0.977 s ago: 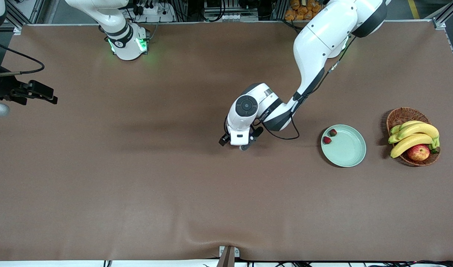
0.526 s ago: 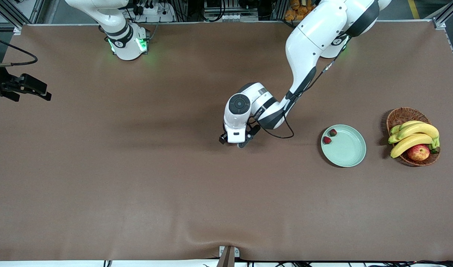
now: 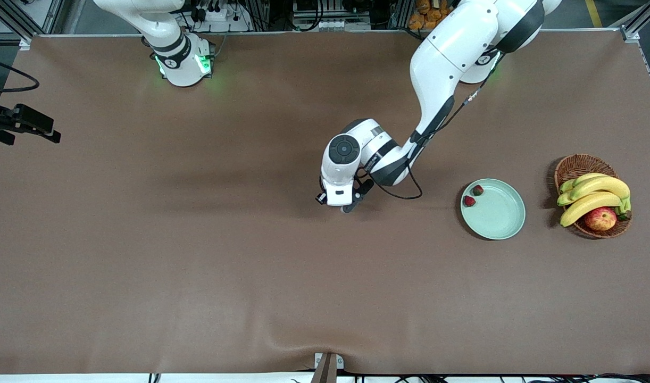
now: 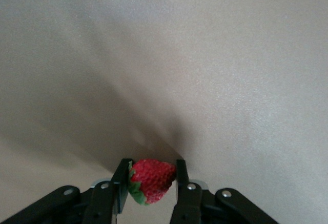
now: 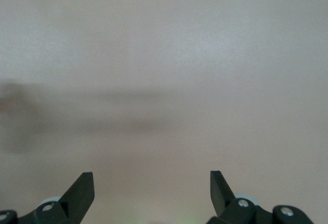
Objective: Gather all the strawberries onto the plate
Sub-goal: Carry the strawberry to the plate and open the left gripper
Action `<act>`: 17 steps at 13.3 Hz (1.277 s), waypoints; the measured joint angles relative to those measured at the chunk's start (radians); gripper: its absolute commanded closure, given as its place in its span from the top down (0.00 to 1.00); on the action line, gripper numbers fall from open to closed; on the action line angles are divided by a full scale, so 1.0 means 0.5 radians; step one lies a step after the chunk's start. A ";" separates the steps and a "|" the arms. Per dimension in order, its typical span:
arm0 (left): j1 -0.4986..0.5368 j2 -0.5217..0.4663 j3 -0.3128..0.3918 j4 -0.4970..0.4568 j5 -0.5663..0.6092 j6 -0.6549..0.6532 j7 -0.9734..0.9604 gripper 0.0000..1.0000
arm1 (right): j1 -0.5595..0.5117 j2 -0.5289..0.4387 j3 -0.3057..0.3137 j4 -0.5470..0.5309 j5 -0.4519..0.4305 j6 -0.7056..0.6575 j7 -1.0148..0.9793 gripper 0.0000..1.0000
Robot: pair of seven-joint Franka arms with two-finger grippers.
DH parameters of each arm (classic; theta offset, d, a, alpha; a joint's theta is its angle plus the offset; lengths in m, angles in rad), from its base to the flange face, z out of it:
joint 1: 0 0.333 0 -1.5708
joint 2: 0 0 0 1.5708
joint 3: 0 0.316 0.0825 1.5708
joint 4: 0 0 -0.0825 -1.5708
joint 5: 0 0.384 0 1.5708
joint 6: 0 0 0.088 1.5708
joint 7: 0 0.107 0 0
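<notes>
I'll release the left gripper's strawberry, now over the middle of the brown table, on the mint-green plate (image 3: 487,200), beside the two strawberries, toward the plate's middle.
My left gripper (image 3: 338,205) is over the middle of the brown table and is shut on a strawberry (image 4: 151,180), red with a green cap, held between its two black fingers (image 4: 123,180). The berry is hidden under the hand in the front view. The pale mint-green plate (image 3: 503,222) lies toward the left arm's end of the table with two strawberries in it: one (image 3: 469,201) at the rim and one (image 3: 478,190) beside it. My right gripper (image 5: 152,183) is open and empty over bare table; its arm waits at the right arm's end (image 3: 22,123).
A brown wicker basket (image 3: 576,166) with bananas (image 3: 596,194) and a red-yellow apple (image 3: 600,218) stands beside the plate, at the left arm's end of the table. A small bracket (image 3: 327,367) sits at the table's front edge.
My left hand has shifted slightly toward the right arm's end and away from the front camera. The right arm has drawn back toward the table's edge.
</notes>
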 measured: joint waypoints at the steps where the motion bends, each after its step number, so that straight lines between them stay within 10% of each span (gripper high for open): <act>1: 0.006 0.000 0.007 0.007 0.000 0.023 0.000 0.00 | 0.000 0.000 0.003 0.000 0.000 0.000 0.000 1.00; 8: 0.418 -0.332 0.010 0.033 0.000 -0.299 0.263 0.00 | 0.001 0.000 0.015 0.001 -0.021 0.001 -0.003 1.00; 17: 1.256 -0.732 0.019 -0.656 0.005 -0.484 1.756 0.00 | 0.001 0.003 0.016 0.000 -0.050 0.000 -0.003 1.00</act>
